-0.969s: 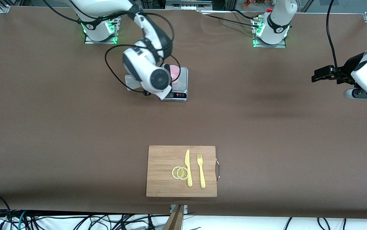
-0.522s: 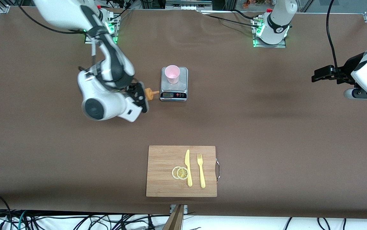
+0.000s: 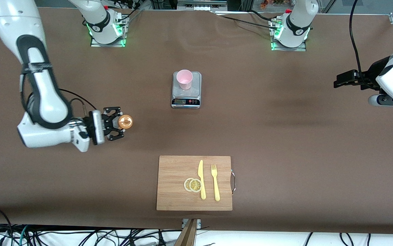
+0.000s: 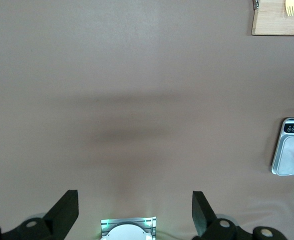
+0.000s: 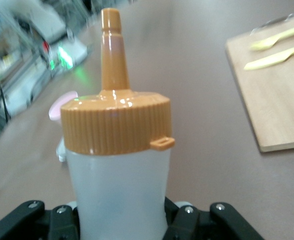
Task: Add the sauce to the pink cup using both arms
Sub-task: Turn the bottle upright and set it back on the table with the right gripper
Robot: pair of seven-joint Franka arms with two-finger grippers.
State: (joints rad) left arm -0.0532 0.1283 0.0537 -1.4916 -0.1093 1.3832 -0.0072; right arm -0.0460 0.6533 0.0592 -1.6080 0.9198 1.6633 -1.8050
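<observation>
The sauce bottle, still tilted over the tabletop, needs to be turned upright and going down next. I should stand it on the bare brown tabletop [image 3: 104, 120], farther from the scale than my right gripper is now.
The pink cup [image 3: 184, 79] stands upright on a small kitchen scale [image 3: 186, 99] at the middle of the table; it also shows in the right wrist view [image 5: 62, 104]. My right gripper [image 3: 115, 123] is shut on the frosted sauce bottle [image 3: 125, 121] and holds it tilted, orange nozzle cap [image 5: 116, 125] up, over the brown tabletop toward the right arm's end, away from the scale. Its fingers clasp the bottle's lower body [image 5: 118, 192]. My left gripper [image 3: 340, 82] waits open and empty over the left arm's end of the table; its fingers [image 4: 67, 207] stand wide apart.
A wooden cutting board [image 3: 175, 184] lies near the front edge with a yellow knife [image 3: 201, 179], a yellow fork [image 3: 215, 182] and two lemon slices [image 3: 193, 185]. The arm bases [image 3: 105, 30] stand along the back edge.
My right arm has swung from over the cup and scale toward its own end of the table, carrying the bottle. The bottle is still tilted. The left arm has not moved.
</observation>
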